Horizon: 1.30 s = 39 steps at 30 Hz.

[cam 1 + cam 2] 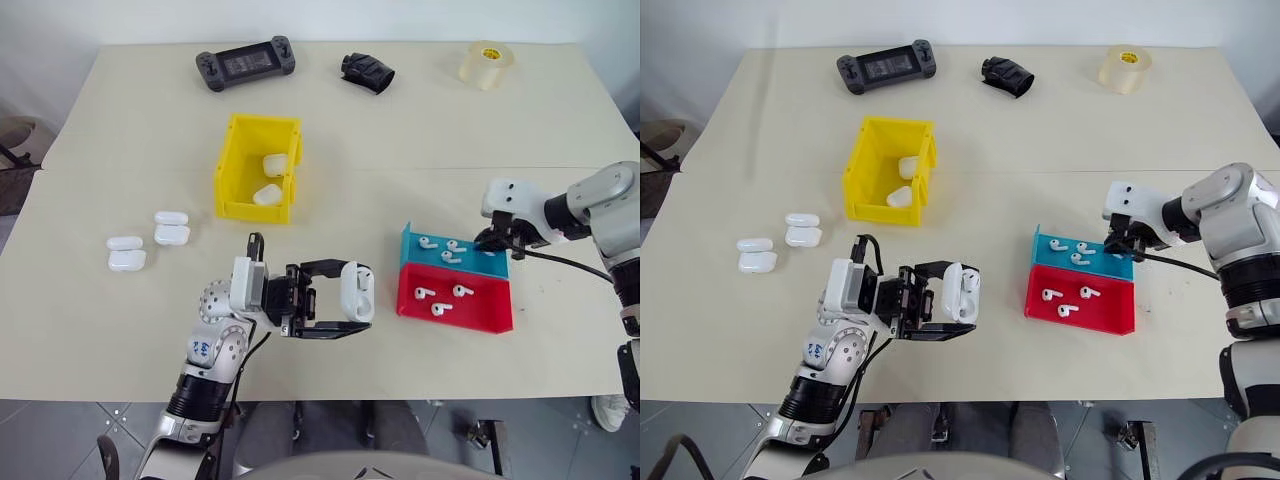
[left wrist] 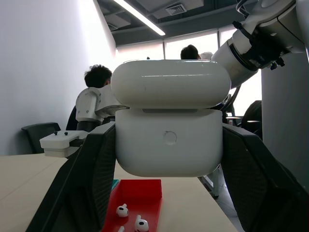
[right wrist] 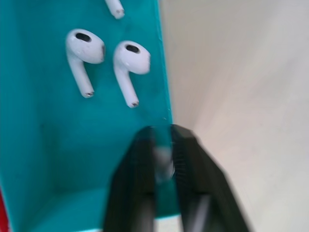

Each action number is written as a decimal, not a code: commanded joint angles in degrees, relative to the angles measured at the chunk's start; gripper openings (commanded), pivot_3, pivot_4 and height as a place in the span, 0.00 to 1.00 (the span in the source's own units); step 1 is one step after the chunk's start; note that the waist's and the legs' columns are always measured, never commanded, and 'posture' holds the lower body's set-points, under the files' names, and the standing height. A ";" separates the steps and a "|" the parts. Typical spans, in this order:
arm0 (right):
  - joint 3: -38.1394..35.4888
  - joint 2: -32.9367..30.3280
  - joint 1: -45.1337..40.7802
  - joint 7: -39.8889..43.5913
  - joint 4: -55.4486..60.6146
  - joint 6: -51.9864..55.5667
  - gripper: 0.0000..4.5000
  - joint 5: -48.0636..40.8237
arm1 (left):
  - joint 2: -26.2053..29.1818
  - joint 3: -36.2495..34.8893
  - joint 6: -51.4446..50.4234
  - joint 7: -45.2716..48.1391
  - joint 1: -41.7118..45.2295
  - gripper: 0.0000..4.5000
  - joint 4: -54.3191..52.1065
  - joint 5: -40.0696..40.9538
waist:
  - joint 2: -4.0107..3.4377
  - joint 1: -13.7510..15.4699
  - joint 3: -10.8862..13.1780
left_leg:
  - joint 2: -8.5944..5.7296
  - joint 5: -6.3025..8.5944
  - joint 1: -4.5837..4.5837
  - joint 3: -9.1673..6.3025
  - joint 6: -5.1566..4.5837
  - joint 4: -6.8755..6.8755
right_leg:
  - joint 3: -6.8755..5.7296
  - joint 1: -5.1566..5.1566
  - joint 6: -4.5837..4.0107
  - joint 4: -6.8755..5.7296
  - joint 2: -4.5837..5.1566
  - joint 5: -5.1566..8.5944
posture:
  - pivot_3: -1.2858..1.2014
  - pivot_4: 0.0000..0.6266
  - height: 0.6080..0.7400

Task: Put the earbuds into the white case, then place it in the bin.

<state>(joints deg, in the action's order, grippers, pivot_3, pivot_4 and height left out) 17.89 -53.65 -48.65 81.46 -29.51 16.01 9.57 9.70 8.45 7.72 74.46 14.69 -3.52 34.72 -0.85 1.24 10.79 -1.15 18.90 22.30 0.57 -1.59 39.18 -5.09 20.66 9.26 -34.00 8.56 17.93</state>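
Note:
The earbud at the fingers of my right gripper sits tight against the side of the blue tray, so I should open, lift clear and take an earbud further (image 3: pixel 132 63) along the tray.
My left gripper (image 1: pixel 338 302) is shut on the white case (image 1: pixel 357 290), held above the table's front edge with its lid flipped open; the left wrist view shows the case (image 2: pixel 169 140) clamped between both fingers. My right gripper (image 1: pixel 489 241) reaches down into the right end of the blue tray (image 1: pixel 470 264). Its fingers are shut on a small white earbud (image 3: pixel 163 160). More earbuds (image 3: pixel 84 48) lie loose in that tray. The yellow bin (image 1: pixel 228 172) stands further back on the left with two white cases (image 1: pixel 268 194) inside.
A red tray (image 1: pixel 490 312) with three earbuds (image 1: pixel 425 294) sits just in front of the blue one. Several spare white cases (image 1: pixel 172 228) lie at the left. A game controller (image 1: pixel 245 63), a black object (image 1: pixel 367 72) and a tape roll (image 1: pixel 487 64) line the far edge.

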 commanded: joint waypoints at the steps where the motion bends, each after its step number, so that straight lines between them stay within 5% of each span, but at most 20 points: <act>1: -0.19 0.24 -1.01 0.34 0.67 -0.26 0.05 0.44 | -0.08 -0.24 1.12 0.15 -0.61 0.62 -0.11 0.13 | 0.00 -0.01 0.00 | 0.00 0.00 0.00 0.00 0.00 0.01 | 0.00 0.00 0.00 0.00 0.00 0.00 | 0.52 0.24 1.00; 9: -1.96 0.46 -1.92 1.99 2.86 4.53 0.09 -1.88 | 0.21 -0.36 0.97 -0.17 -0.62 0.62 -0.46 0.12 | 0.00 -0.02 0.00 | 0.01 0.00 0.00 0.00 0.00 0.00 | 0.00 0.01 0.00 -0.01 0.00 0.00 | 0.52 0.24 1.00; 20: -3.63 -0.46 -0.80 2.80 11.33 13.44 0.85 -6.76 | 0.20 -0.10 0.66 0.01 -0.41 0.62 -0.29 0.30 | 0.00 0.03 0.00 | 0.03 0.00 0.01 -0.04 0.00 0.00 | 0.00 0.02 0.00 -0.03 0.01 0.00 | 0.52 0.24 1.00; 34: -2.82 1.10 0.93 -4.13 12.53 19.42 0.85 -6.62 | -0.05 0.18 0.47 -0.69 -0.30 0.62 -0.69 0.03 | 0.00 -0.01 0.00 | 0.02 0.00 0.00 -0.03 0.00 0.00 | 0.00 0.04 0.00 -0.07 0.01 0.00 | 0.52 0.24 1.00; 39: -2.87 1.11 1.23 -4.22 13.27 20.56 0.58 -7.62 | -0.13 0.34 0.42 -0.64 -0.23 0.62 -0.70 0.17 | 0.00 0.00 0.00 | 0.02 0.00 0.01 -0.04 0.00 0.00 | 0.00 0.04 0.00 -0.07 0.01 0.00 | 0.52 0.24 1.00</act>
<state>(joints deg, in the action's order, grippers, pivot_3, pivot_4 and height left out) 16.30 -52.37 -47.51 77.47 -17.97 36.23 2.73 9.89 8.42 8.02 74.02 14.64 -3.50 34.72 -0.85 1.24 10.79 -1.13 18.91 22.31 0.54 -1.59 39.18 -5.10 20.70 9.26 -34.06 8.57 17.93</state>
